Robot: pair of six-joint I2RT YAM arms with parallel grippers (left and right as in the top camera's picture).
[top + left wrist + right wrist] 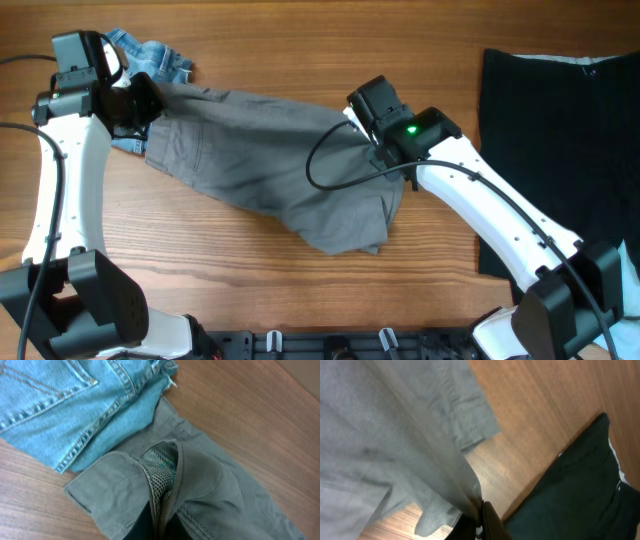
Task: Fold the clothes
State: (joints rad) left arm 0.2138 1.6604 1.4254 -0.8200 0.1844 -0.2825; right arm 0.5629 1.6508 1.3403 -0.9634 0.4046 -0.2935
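Observation:
Next, I release the grey fabric bunch with my right gripper just inside the shorts' edge (370, 164) facing the black garment.
The grey shorts (262, 170) lie stretched across the middle of the table. My left gripper (148, 100) is shut on their waistband at the left end; in the left wrist view the grey cloth (210, 485) and its pale speckled lining (161, 472) are pinched between the dark fingers (142, 527). My right gripper (368, 135) is shut on the right edge of the shorts. In the right wrist view the grey cloth (395, 445) hangs bunched from the dark fingertips (490, 520), lifted off the wood.
Blue denim shorts (150, 55) lie at the back left, partly under the grey waistband (65, 405). A large black garment (560, 150) covers the right side of the table (580, 485). Bare wood (300, 50) shows between them.

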